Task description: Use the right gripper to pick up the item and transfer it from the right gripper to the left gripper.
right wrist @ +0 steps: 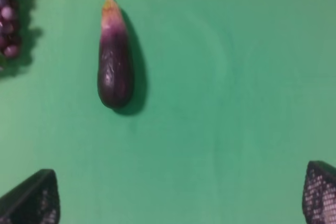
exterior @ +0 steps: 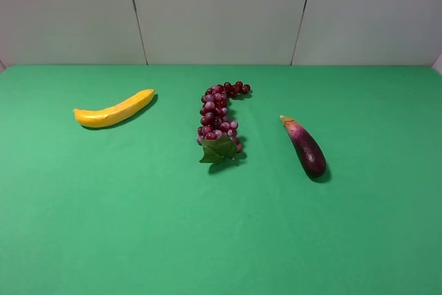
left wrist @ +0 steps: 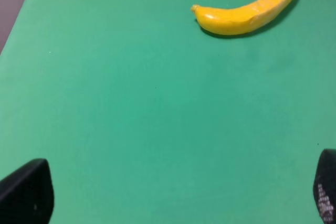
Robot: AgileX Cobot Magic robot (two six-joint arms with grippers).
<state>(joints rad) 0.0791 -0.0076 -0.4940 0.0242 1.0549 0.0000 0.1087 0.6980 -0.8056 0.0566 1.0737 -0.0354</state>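
Note:
I need to next move my right gripper to the eggplant's thick dark end [exterior: 311, 156] [right wrist: 115, 78], opposite its pale stem tip, and close it there.
The item, a glossy dark purple eggplant [exterior: 306, 147] with a pale pinkish tan stem tip, lies on the green table right of centre. It also shows in the right wrist view [right wrist: 113, 61], lying free on the cloth. My right gripper [right wrist: 181, 198] is open, its two black fingertips [right wrist: 31, 203] wide apart, well short of the eggplant and holding nothing. My left gripper [left wrist: 178, 195] is open too, with its fingertips [left wrist: 26, 192] at the frame's corners over bare cloth. Neither gripper shows in the exterior high view.
A yellow banana [exterior: 114, 110] lies at the left, also in the left wrist view [left wrist: 247, 10]. A red grape bunch with a green leaf [exterior: 219, 121] lies in the middle, its edge in the right wrist view [right wrist: 8, 19]. A grey panelled wall [exterior: 221, 12] backs the table.

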